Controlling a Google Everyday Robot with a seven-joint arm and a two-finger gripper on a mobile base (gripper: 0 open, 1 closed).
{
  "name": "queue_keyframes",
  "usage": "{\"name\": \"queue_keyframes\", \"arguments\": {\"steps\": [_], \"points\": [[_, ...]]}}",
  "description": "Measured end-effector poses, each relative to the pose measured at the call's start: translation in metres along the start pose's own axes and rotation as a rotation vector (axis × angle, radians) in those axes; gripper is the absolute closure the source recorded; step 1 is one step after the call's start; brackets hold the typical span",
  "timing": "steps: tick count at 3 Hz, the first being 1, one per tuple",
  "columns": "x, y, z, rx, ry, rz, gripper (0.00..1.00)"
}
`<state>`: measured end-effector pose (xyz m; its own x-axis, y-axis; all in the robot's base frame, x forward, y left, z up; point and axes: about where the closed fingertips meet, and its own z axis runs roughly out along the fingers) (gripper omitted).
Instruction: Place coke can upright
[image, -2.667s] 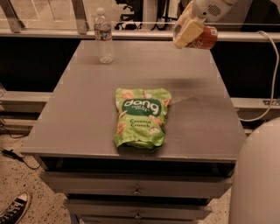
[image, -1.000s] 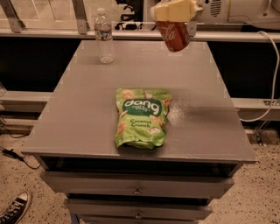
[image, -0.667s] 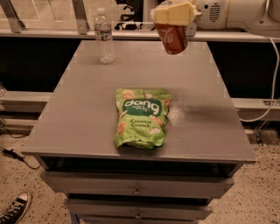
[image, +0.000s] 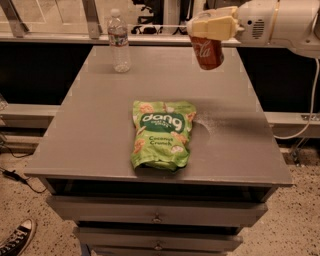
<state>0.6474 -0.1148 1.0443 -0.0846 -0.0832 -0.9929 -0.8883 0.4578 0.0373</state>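
The robot's gripper will set the red coke can down upright between the green snack bag and the table's side edge (image: 229, 101).
The red coke can (image: 207, 52) with white script hangs nearly upright in the air above the far right part of the grey table (image: 100, 125). My gripper (image: 210, 26), cream-coloured, reaches in from the right and is shut on the can's top end. The can's bottom is clear of the tabletop; its top is hidden by the fingers.
A green snack bag (image: 160, 132) lies flat near the middle front of the table. A clear water bottle (image: 119, 41) stands upright at the far left. A railing runs behind the table. Drawers sit below the front edge. A shoe (image: 15, 239) shows on the floor at lower left.
The gripper with the can has moved left from the far right corner and the can has turned from tilted to nearly upright. In the last second it has moved a little.
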Motion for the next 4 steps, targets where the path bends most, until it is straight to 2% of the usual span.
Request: {"name": "queue_keyframes", "arguments": {"steps": [2,4], "points": [[0.025,-0.015,-0.025,0.021,-0.076,0.065,1.00],[0.063,-0.020,-0.048,0.046,-0.111,0.136,1.00]]}}
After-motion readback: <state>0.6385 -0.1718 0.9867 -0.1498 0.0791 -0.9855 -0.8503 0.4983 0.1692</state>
